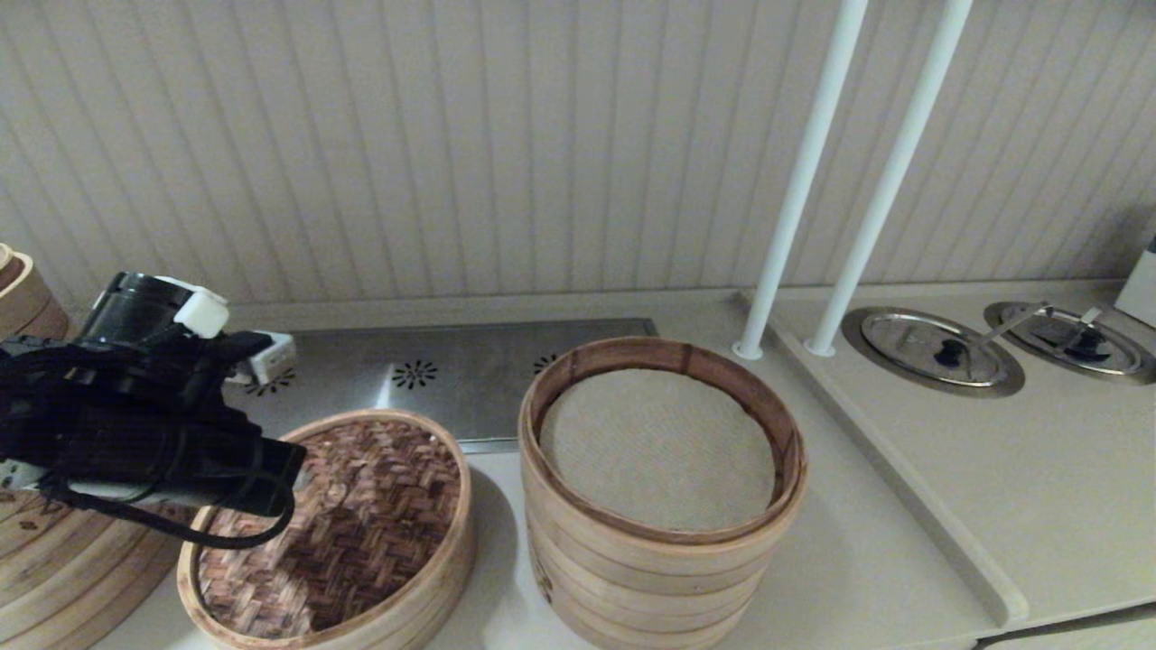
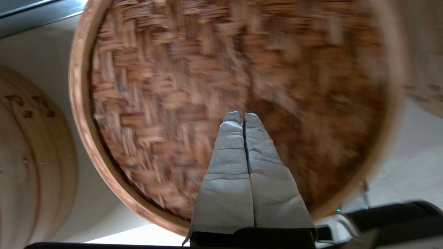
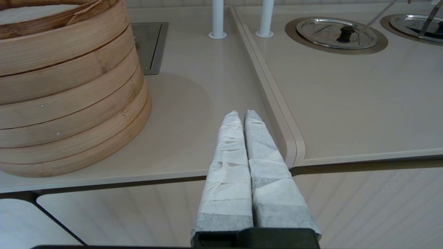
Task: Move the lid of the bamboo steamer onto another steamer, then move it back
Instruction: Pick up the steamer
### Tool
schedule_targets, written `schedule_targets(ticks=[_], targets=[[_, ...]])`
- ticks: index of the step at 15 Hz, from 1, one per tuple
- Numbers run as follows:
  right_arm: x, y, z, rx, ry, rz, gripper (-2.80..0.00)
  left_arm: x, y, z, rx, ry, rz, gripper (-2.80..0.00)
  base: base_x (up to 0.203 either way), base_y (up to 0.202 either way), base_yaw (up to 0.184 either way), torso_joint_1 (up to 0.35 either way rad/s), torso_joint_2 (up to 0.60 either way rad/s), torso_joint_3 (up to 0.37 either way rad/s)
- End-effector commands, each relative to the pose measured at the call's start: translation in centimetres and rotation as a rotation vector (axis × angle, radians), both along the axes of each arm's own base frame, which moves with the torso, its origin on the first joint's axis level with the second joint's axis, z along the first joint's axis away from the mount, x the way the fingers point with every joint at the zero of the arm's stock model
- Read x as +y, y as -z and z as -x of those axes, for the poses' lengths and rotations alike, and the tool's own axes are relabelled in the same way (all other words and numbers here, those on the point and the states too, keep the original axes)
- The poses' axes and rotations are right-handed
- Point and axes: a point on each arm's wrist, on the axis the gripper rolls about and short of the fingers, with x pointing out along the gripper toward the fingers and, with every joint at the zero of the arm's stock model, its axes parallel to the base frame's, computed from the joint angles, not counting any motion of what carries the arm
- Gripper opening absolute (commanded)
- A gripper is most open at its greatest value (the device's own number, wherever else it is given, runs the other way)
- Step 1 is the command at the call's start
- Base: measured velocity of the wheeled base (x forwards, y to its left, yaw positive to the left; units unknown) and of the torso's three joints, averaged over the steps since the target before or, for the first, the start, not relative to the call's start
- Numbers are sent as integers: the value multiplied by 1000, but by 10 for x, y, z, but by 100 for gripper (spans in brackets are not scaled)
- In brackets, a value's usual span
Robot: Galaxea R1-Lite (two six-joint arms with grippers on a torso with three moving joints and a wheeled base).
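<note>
I will open my left gripper's shut, empty fingers above the lid's woven top, then reach lower and pinch the thin strand at the lid's middle (image 1: 338, 502).
The bamboo steamer lid (image 1: 348, 533) lies at the front left of the counter, its dark herringbone top up inside a pale rim. In the left wrist view the lid (image 2: 166, 86) fills the picture and looks smeared. My left gripper (image 2: 243, 116) hangs over the lid's middle, shut, with nothing visible between its fingers. The left arm (image 1: 153, 433) covers the lid's left edge in the head view. The low one-tier steamer with a white liner is not visible; what is under the lid is hidden. My right gripper (image 3: 242, 114) is shut and empty, parked over the counter's front edge.
A multi-tier bamboo stack (image 1: 664, 506) with a greyish liner stands right of the lid, close to it. A big bamboo stack (image 1: 54, 560) sits at the far left. Behind are a steel vent plate (image 1: 470, 366), two white poles (image 1: 795, 194) and two round metal covers (image 1: 930, 348).
</note>
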Motion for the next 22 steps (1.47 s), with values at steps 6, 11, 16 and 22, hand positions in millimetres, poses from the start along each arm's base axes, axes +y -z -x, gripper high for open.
schedule_targets(ticks=[6,11,16,22], targets=[[0,1,0,4,0,0,-280,-5,23,-19,82,1,-19,0,0,0,0,0,0,0],[0,1,0,5,0,0,-280,-7,34,-30,83,0,-20,0,0,0,0,0,0,0],[0,1,0,5,0,0,-280,-8,40,-34,90,1,-20,0,0,0,0,0,0,0],[0,1,0,5,0,0,-280,-9,43,-37,74,-1,-17,-280,0,0,0,0,0,0]])
